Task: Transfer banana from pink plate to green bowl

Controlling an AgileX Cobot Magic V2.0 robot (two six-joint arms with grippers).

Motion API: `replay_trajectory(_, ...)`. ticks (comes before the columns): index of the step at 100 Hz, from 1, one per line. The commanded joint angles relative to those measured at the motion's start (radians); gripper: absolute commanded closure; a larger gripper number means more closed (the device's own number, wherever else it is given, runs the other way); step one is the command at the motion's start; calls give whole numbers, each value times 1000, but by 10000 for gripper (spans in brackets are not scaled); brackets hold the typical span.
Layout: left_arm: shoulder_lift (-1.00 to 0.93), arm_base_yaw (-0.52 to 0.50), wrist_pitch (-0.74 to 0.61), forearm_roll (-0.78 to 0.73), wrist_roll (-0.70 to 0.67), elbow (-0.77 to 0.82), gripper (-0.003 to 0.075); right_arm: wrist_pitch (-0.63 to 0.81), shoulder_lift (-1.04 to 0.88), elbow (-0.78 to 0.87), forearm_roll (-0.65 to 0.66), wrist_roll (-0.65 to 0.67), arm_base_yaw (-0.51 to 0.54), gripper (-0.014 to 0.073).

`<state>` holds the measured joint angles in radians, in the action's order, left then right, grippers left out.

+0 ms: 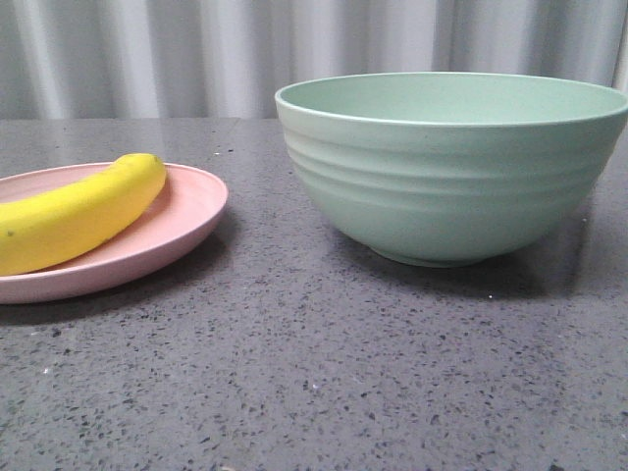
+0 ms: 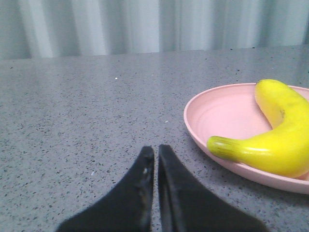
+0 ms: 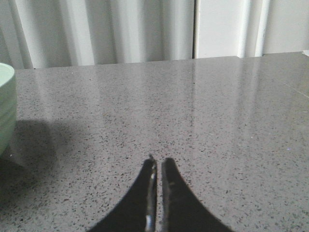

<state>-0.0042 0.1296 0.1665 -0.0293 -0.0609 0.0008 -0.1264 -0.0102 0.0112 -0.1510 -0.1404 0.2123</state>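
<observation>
Next, I move my left gripper to the middle of the yellow banana [image 1: 57, 222] [image 2: 288, 137] on the pink plate and close it there.
The yellow banana [image 1: 78, 211] lies on the pink plate [image 1: 191, 211] at the left of the front view. The pale green ridged bowl [image 1: 451, 172] stands to the right, and what I see of its inside is empty. In the left wrist view the banana [image 2: 275, 140] rests on the plate [image 2: 217, 113], its greenish end toward my left gripper [image 2: 156, 150], which is shut and empty over the table beside the plate. My right gripper [image 3: 158, 162] is shut and empty over bare table, with the bowl's wall [image 3: 6, 106] off to its side. Neither gripper shows in the front view.
The grey speckled tabletop [image 1: 314, 373] runs back to a pale pleated curtain [image 1: 196, 54]. Bare table lies between plate and bowl.
</observation>
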Motion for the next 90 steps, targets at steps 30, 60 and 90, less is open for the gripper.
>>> replay_trajectory(30, -25, -2, -91, 4, -7, 10, 741, 82, -22, 20, -4, -5, 5, 657)
replay_trajectory(60, -25, -2, -121, 78, -7, 6, 741, 72, -22, 18, -21, -5, 5, 657)
replay_trajectory(90, 18, -2, -99, 112, -7, -114, 741, -62, 5, -95, -39, -5, 3, 657)
